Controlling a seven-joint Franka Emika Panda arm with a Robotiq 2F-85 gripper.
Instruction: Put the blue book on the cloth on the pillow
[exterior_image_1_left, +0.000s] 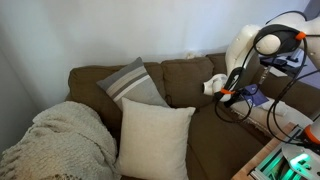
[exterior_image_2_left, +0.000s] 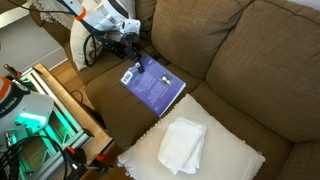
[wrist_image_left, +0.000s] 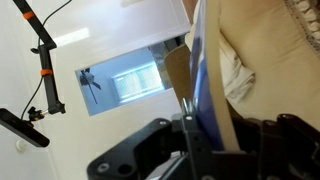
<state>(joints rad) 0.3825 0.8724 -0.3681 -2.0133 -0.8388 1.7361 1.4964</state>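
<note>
I will use my gripper to lay the blue book, now tilted over the sofa seat, flat on the white cloth (exterior_image_1_left: 282, 108) near the sofa arm.
The blue book (exterior_image_2_left: 153, 86) is tilted over the brown sofa seat, one corner held in my gripper (exterior_image_2_left: 129, 60), which is shut on it. A folded white cloth (exterior_image_2_left: 182, 143) lies on the cream pillow (exterior_image_2_left: 232, 157) just in front of the book's lower edge. In the wrist view the book (wrist_image_left: 199, 70) runs edge-on up from between my fingers (wrist_image_left: 193, 135), with the cloth (wrist_image_left: 238, 76) and pillow (wrist_image_left: 268, 45) beyond it. In an exterior view my gripper (exterior_image_1_left: 229, 91) hangs over the sofa's right seat; the book is barely visible there.
The brown sofa (exterior_image_2_left: 250, 60) fills the scene. A cream pillow (exterior_image_1_left: 155, 138), a grey striped pillow (exterior_image_1_left: 133, 83) and a knitted blanket (exterior_image_1_left: 60, 140) sit on it. A wooden stand with green-lit equipment (exterior_image_2_left: 40, 115) and cables stands in front of the sofa seat.
</note>
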